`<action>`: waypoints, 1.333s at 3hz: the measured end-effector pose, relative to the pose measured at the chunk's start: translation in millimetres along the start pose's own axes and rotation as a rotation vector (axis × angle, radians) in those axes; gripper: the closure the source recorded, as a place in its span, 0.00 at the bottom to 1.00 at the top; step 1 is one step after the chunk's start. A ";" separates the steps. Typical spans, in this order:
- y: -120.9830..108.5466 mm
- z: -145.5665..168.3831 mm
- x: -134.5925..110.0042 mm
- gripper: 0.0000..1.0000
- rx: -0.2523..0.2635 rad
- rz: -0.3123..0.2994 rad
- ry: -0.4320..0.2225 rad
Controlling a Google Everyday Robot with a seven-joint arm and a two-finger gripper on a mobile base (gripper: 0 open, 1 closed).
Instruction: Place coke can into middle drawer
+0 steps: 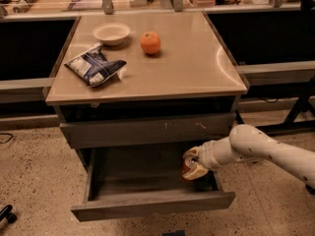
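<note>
Next, my gripper sets the coke can down on the middle drawer's bottom [184,170], near the end next to my white arm.
The middle drawer [152,204] is pulled open below the cabinet's scratched grey drawer front [147,130]; its dark inside shows. My gripper [193,165] comes in from the right on a white arm and sits low inside the drawer's right end. It is shut on the coke can [187,169], of which only a strip of red shows between the pale fingers [199,172]. The can sits near the drawer floor; whether it touches the floor I cannot tell.
On the tan cabinet top [187,68] lie a white bowl [111,33], an orange [150,42] and a blue-and-white chip bag [95,65]. Dark shelving stands left and right of the cabinet. A black metal leg [300,107] stands at the far right. Speckled floor is around.
</note>
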State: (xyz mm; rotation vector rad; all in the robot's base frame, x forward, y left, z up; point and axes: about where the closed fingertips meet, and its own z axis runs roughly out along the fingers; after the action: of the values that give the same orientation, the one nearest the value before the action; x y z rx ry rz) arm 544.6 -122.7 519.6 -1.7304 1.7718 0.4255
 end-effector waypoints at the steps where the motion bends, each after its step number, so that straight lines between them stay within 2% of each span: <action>1: -2.1 28.4 18.6 1.00 -0.005 -0.006 0.000; 2: -3.0 50.5 35.7 1.00 -0.005 0.003 0.003; 4: -6.8 82.5 54.2 1.00 0.001 0.014 -0.003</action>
State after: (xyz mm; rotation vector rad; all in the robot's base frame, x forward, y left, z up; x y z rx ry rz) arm 570.7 -114.3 424.6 -1.7173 1.7828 0.4330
